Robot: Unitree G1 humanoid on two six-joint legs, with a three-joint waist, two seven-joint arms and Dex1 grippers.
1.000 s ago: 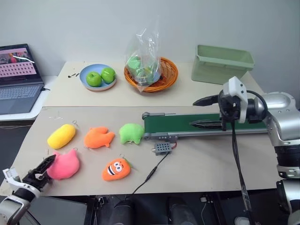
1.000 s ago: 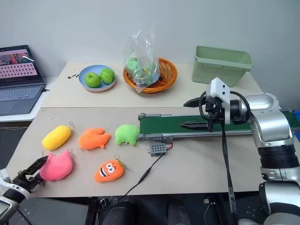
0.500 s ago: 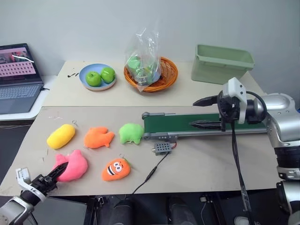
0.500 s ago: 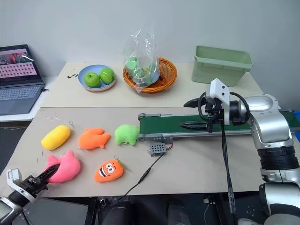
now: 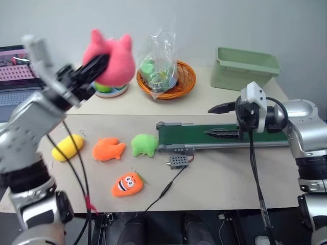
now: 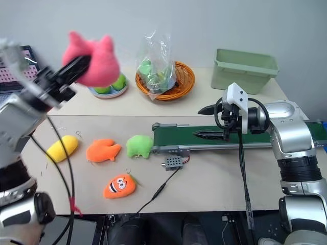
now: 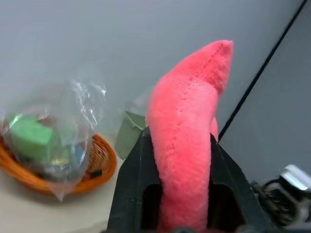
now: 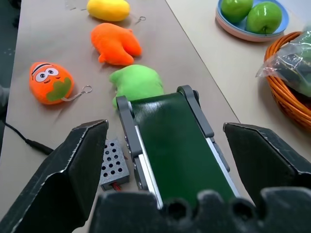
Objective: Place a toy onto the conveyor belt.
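Note:
My left gripper has a spot to drop the pink toy on the conveyor belt's roller end (image 5: 172,135), beside the green plush. It will let go of the toy there. The toy is now high above the table.
The bright pink plush toy (image 5: 110,59) is up in the air at the left, well above the table, in front of the blue plate. My left gripper (image 5: 97,66) is shut on the pink toy (image 7: 187,136), whose fabric bulges out between the two black fingers (image 7: 129,194). The dark green conveyor belt (image 5: 225,137) lies across the right half of the table, its near roller end (image 8: 155,104) by the green plush. My right gripper (image 5: 224,121) hangs open just over the belt (image 8: 177,145), nothing between its fingers.
On the mat lie a yellow plush (image 5: 67,147), an orange fish plush (image 5: 108,149), a green plush (image 5: 144,144) and a carrot plush (image 5: 126,185). A wicker basket with a plastic bag (image 5: 164,76), a pale green bin (image 5: 246,67) and a laptop (image 5: 15,76) stand behind. A small grey box (image 5: 178,161) with a cable sits before the belt.
My left gripper closed on the pink toy at the mat's front left corner and lifted it high, up and toward the right. The right arm stayed still.

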